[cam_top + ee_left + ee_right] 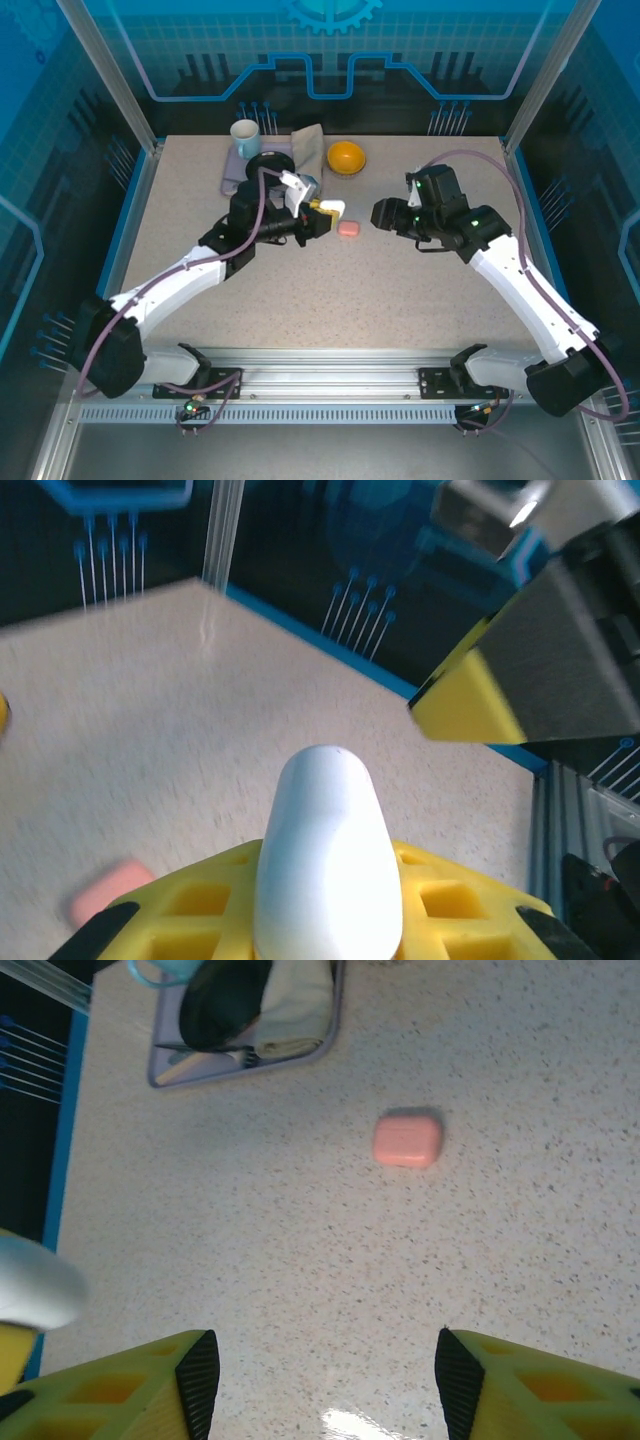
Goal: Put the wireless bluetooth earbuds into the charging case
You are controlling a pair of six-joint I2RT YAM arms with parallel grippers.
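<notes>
My left gripper is going to release the white charging case on the speckled table (pixel 323 246) next to the pink case.
My left gripper (pixel 322 214) is shut on a white rounded charging case (pixel 334 207), held a little above the table's middle. In the left wrist view the closed white case (pixel 325 860) stands up between the yellow fingers (pixel 190 910). A closed salmon-pink charging case (pixel 348 228) lies on the table just right of it, also seen as the pink case (pixel 407 1140) and the pink case (pixel 108 885). My right gripper (pixel 383 213) hovers to the right of the pink case, open, with nothing between its fingers (pixel 190 1385). The earbuds are out of view.
At the back stand a lavender tray (pixel 230 180) with dark items, a light blue mug (pixel 245 133), a beige cloth (pixel 308 147) and an orange bowl (pixel 346 156). The speckled table (pixel 400 300) stretches bare toward the near edge. Blue walls ring the workspace.
</notes>
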